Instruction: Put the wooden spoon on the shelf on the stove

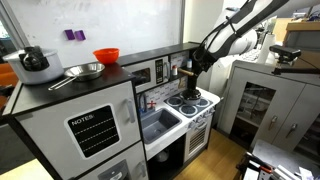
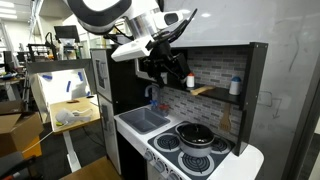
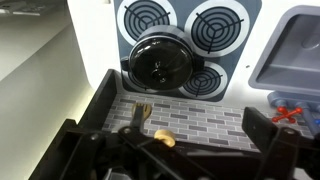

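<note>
Next, my gripper will go to the wooden spoon's handle [image 1: 187,68] [image 3: 174,146], just behind its rounded end, and close there.
The wooden spoon [image 2: 203,90] lies on the shelf [image 2: 222,97] above the toy stove [image 2: 200,158]. In the wrist view only its pale rounded end [image 3: 162,138] shows, low between the dark fingers. My gripper [image 2: 175,72] hangs at the shelf's open end, above the stove in both exterior views [image 1: 187,72]. In the wrist view its fingers [image 3: 195,142] stand wide apart, open, around the spoon's end; I cannot tell whether they touch it. A black pot [image 3: 158,62] sits on a burner below.
A wooden fork [image 3: 140,108] hangs on the brick back wall. A small bottle [image 2: 235,87] stands further along the shelf. The sink [image 2: 140,120] lies beside the stove. A red bowl [image 1: 106,56], a pan [image 1: 82,71] and a large pot [image 1: 33,62] sit on the toy fridge top.
</note>
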Robot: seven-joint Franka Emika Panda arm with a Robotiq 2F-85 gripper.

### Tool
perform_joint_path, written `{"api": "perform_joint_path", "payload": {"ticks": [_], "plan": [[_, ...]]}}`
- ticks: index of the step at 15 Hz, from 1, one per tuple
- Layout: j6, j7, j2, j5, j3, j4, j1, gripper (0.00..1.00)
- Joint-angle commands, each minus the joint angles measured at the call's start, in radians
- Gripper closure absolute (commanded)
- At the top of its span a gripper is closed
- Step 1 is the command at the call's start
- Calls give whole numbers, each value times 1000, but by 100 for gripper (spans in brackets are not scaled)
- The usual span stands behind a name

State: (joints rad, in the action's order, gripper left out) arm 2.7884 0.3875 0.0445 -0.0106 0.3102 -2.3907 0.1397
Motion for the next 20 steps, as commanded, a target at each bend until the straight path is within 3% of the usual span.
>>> {"api": "perform_joint_path", "payload": {"ticks": [1, 13, 20], "plan": [[64, 90, -50, 88, 5, 30, -7, 0], [119, 333, -137, 373, -27, 118, 1, 0], [112, 420, -200, 454, -35, 175, 11, 0]]}}
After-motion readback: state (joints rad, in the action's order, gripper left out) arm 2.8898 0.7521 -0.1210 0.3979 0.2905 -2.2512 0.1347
